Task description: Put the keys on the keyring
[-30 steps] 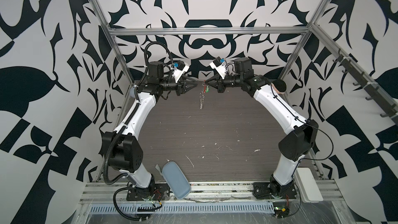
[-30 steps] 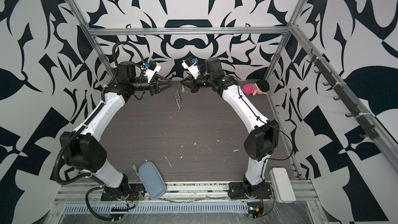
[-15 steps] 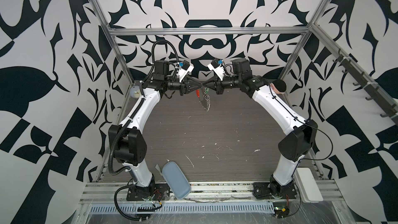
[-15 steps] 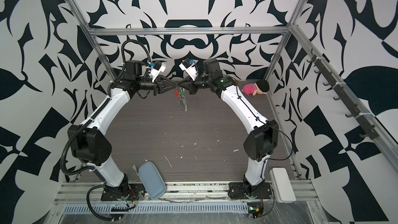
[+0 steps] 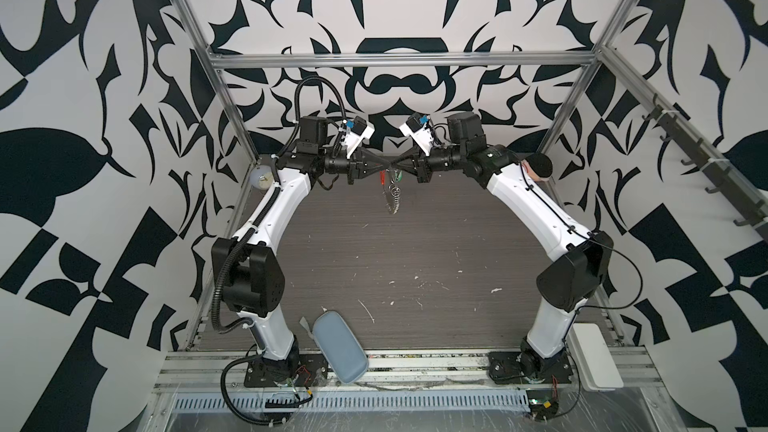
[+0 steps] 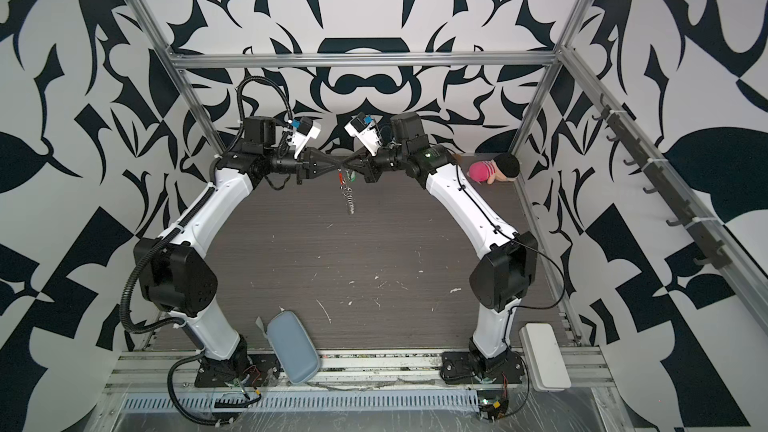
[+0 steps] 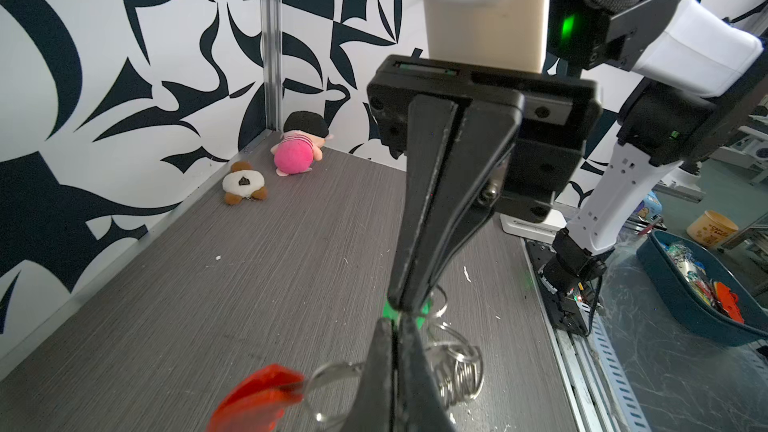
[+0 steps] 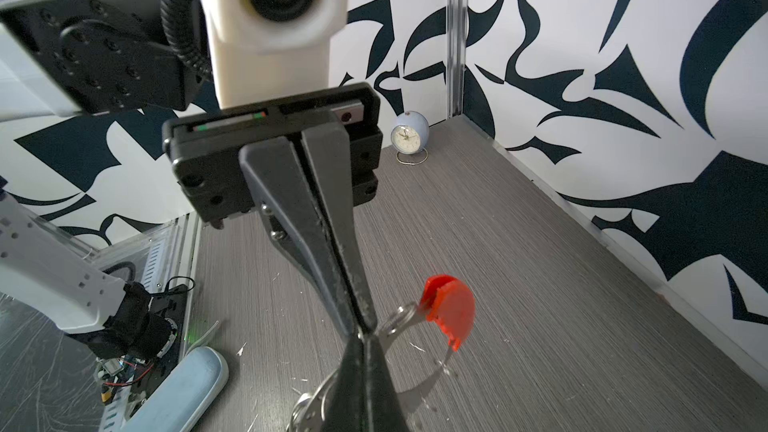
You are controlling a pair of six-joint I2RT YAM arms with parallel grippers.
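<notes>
Next, I open my right gripper, as its fingers crowd my left gripper's fingers at the ring, then make room and take the green tag farther down (image 5: 397, 177).
High over the back of the table my two grippers meet tip to tip in both top views. The right gripper (image 5: 395, 167) is shut on the bright green tag (image 7: 422, 310) of the keys; I cannot make out the silver key itself. Just under it the left gripper (image 7: 397, 324) is shut on the keyring, pinching the silver ring (image 7: 332, 371) that carries a red plastic piece (image 7: 257, 396). A bunch of small silver rings (image 5: 395, 199) dangles below both tips, clear of the table. The red piece (image 8: 451, 309) also shows beside the tips in the right wrist view.
A grey-blue case (image 5: 339, 347) lies at the table's front edge by the left arm's base. A pale blue alarm clock (image 8: 409, 135) stands in the back left corner. A pink plush (image 6: 492, 170) and a brown-and-white plush (image 7: 244, 182) lie in the back right corner. A white box (image 5: 596, 357) sits front right.
My left arm has swung right until its tip met the right gripper's, and its jaws have closed. The right gripper has stayed shut, holding the hanging bunch.
</notes>
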